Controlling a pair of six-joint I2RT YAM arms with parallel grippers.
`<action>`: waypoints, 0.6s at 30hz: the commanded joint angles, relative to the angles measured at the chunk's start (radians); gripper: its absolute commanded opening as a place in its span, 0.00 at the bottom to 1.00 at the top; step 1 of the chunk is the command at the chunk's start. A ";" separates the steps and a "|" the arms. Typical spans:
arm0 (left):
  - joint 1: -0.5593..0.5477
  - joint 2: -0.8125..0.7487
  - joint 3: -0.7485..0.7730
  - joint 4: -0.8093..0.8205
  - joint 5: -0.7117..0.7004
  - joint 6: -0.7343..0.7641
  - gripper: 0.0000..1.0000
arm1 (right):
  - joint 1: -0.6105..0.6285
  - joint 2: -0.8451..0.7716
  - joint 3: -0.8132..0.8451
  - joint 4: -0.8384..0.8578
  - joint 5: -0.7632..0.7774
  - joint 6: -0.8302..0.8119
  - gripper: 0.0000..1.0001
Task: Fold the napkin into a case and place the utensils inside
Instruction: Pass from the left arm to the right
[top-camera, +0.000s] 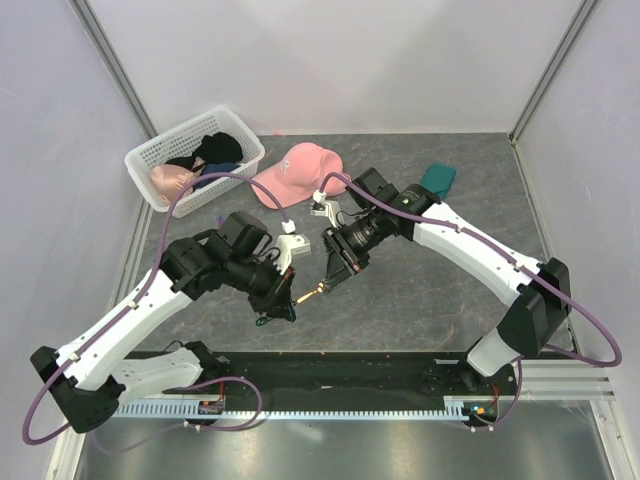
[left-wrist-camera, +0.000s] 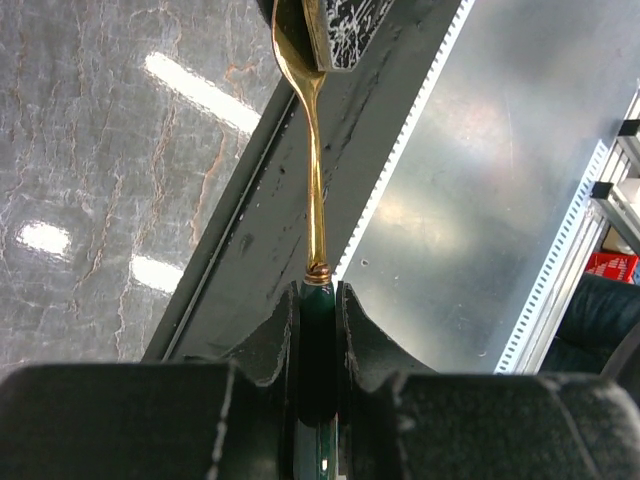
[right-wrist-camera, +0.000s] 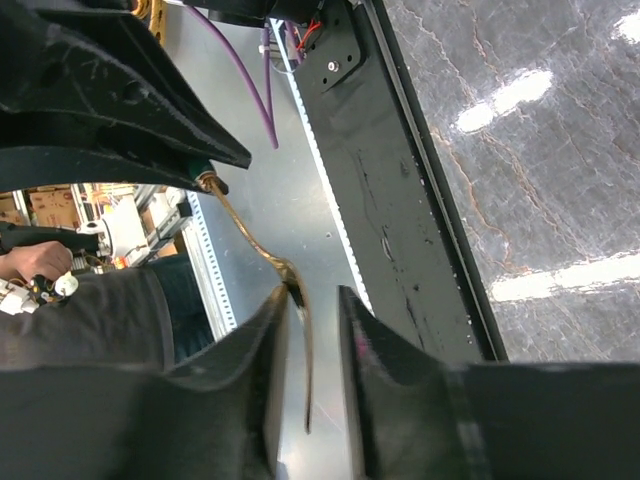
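My left gripper holds the dark green handle, so next my right gripper takes the utensil's gold head (left-wrist-camera: 294, 48) and slides the handle into the teal napkin.
My left gripper (top-camera: 283, 298) is shut on the dark green handle of the spoon (top-camera: 310, 293) and holds it above the table's near edge. In the left wrist view the gold shaft (left-wrist-camera: 315, 170) runs straight out from the shut gripper (left-wrist-camera: 318, 290). My right gripper (top-camera: 335, 275) meets it from the other side. Its jaws stand open around the gold head (right-wrist-camera: 262, 258), which lies against one finger (right-wrist-camera: 270, 330), with a gap to the other; the gripper (right-wrist-camera: 312, 300) is not closed on it. The teal napkin (top-camera: 437, 179) lies bunched at the back right. The purple-and-orange piece is mostly hidden under my left gripper, with only a purple tip in view.
A pink baseball cap (top-camera: 295, 172) lies at the back middle, just behind the right wrist. A white plastic basket (top-camera: 190, 160) with dark and pink items stands at the back left. The black base rail (top-camera: 340, 375) runs along the near edge.
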 joint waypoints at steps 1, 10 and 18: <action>-0.023 0.012 0.052 -0.005 -0.001 0.054 0.02 | 0.000 0.009 0.042 0.012 0.018 -0.023 0.36; -0.053 0.009 0.036 -0.009 -0.008 0.034 0.02 | -0.015 -0.049 -0.005 0.000 0.044 -0.026 0.35; -0.069 0.030 0.070 -0.027 -0.041 0.038 0.02 | -0.015 -0.080 -0.063 0.013 0.021 -0.011 0.00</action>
